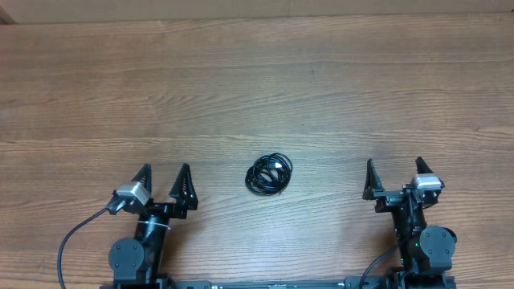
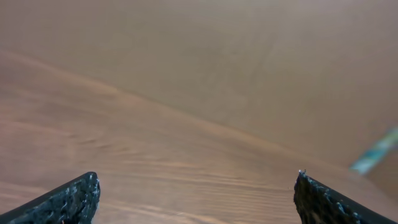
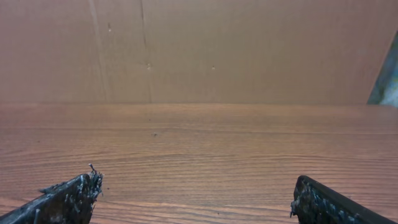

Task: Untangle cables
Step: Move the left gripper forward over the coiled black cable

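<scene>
My left gripper needs to move to the black cables next and close on the coiled bundle's near side point(image 1: 257, 170), the side that faces that gripper.
The cables point(image 1: 269, 173) lie as one small coiled bundle of thin black cord on the wooden table point(image 1: 257, 88), near the middle and toward the front. My left gripper point(image 1: 164, 174) rests to the bundle's left, open, with nothing between its fingers. My right gripper point(image 1: 394, 170) rests to the bundle's right, also open and empty. Both wrist views show only bare wood between wide-spread fingertips point(image 2: 74, 199) point(image 3: 71, 196); the cables are out of view there.
Thick black arm cables run off the left base point(image 1: 76, 237) and right base point(image 1: 373, 273) at the table's front edge. A brown wall point(image 3: 249, 50) stands beyond the far side of the table.
</scene>
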Robot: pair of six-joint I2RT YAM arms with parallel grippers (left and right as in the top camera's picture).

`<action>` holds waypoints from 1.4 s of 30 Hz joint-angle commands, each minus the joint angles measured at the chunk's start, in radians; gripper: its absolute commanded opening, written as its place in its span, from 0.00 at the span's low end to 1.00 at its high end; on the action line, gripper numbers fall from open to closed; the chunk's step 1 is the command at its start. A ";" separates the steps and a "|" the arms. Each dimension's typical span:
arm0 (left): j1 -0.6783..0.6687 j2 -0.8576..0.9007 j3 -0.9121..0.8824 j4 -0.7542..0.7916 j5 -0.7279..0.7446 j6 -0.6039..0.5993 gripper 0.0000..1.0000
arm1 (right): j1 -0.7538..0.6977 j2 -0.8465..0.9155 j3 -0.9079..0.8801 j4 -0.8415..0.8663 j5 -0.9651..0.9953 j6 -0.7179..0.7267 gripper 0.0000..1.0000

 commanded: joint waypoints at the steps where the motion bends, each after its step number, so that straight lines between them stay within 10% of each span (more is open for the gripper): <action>1: 0.003 -0.008 0.017 0.010 0.092 -0.015 1.00 | 0.000 -0.010 -0.010 0.006 0.007 -0.004 1.00; 16: 0.003 0.208 0.628 -0.470 0.121 0.187 1.00 | 0.000 -0.010 -0.010 0.006 0.006 -0.004 1.00; 22: 0.003 0.510 0.991 -0.805 0.336 0.279 1.00 | 0.000 -0.010 -0.010 0.006 0.007 -0.004 1.00; 29: 0.003 0.676 1.069 -0.810 0.773 0.281 1.00 | 0.000 -0.010 -0.010 0.006 0.006 -0.004 1.00; 42: -0.123 0.924 1.295 -1.093 0.349 0.360 1.00 | 0.000 -0.010 -0.010 0.006 0.007 -0.004 1.00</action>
